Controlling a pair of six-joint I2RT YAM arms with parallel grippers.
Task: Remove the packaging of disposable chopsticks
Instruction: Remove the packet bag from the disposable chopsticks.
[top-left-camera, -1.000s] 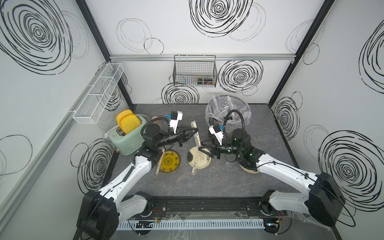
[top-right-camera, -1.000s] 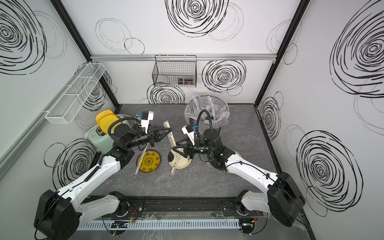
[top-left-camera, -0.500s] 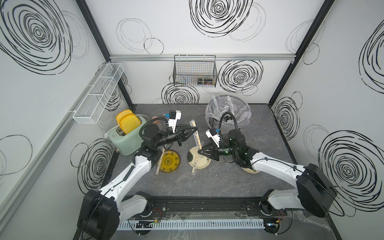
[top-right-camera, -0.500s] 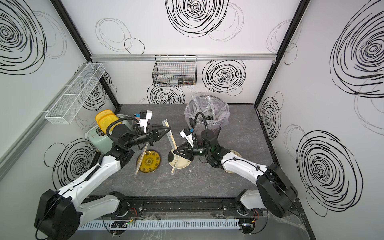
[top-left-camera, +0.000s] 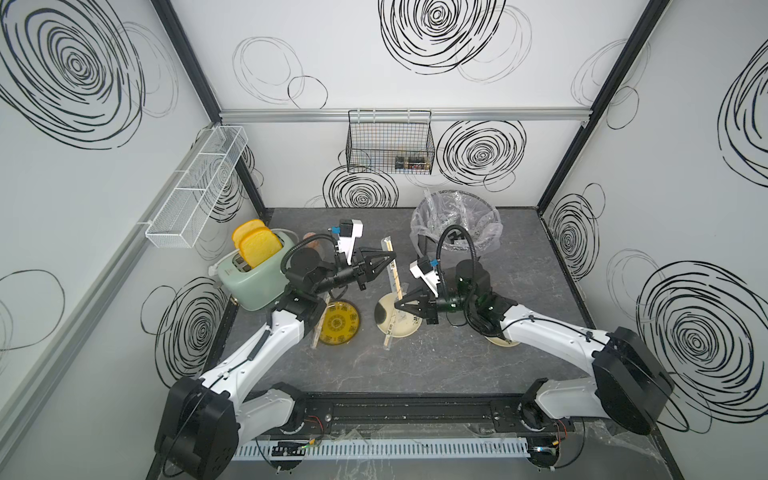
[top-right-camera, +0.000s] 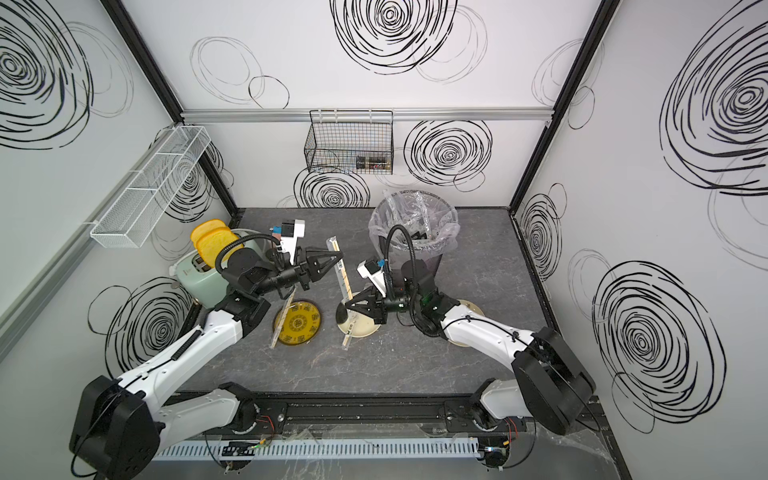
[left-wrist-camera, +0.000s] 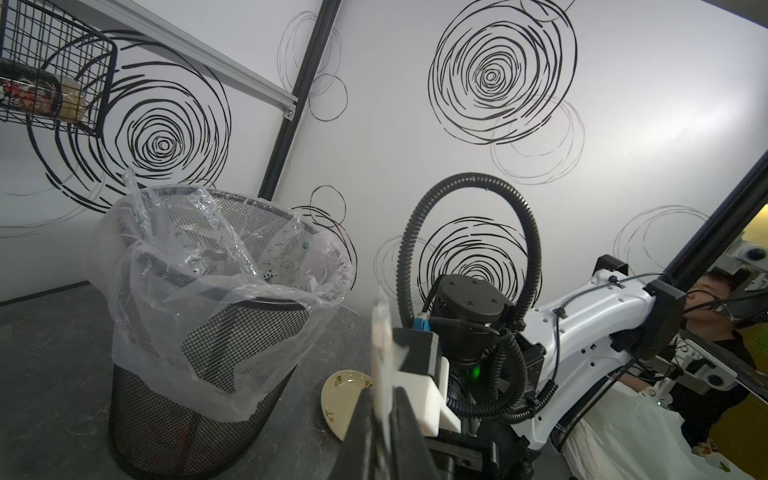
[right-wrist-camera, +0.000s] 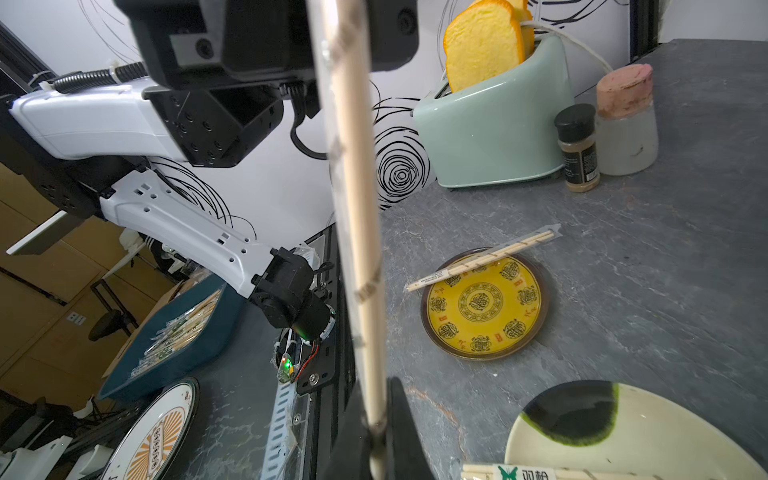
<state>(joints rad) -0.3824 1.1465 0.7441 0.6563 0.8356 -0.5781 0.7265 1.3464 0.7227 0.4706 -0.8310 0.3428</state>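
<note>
Clear packaging still covers the chopsticks' upper tips, so my left gripper needs to open, grip just below the tips (top-left-camera: 392, 269) and work it down off them.
One pair of disposable chopsticks (top-left-camera: 394, 276) (top-right-camera: 343, 274) hangs tilted in the air between my two arms, still inside its clear packaging (left-wrist-camera: 381, 353). My left gripper (top-left-camera: 390, 257) (left-wrist-camera: 382, 390) is shut on the sleeve's upper end. My right gripper (top-left-camera: 397, 305) (right-wrist-camera: 375, 386) is shut on the pale sticks (right-wrist-camera: 357, 208) at their lower end. A second wrapped pair (right-wrist-camera: 482, 259) lies across the yellow plate (top-left-camera: 338, 330). A third pair (top-left-camera: 390, 332) rests on the cream plate (top-left-camera: 409, 328).
A mesh bin with a clear liner (top-left-camera: 455, 224) stands behind the right arm. A green toaster (top-left-camera: 253, 278) sits at the left, with a jar (right-wrist-camera: 623, 120) and spice bottle (right-wrist-camera: 577, 149) beside it. Another plate (top-left-camera: 505, 341) lies under the right forearm.
My right gripper has moved left to the hanging pair and shut on its lower end. The left gripper has kept its hold in the same place.
</note>
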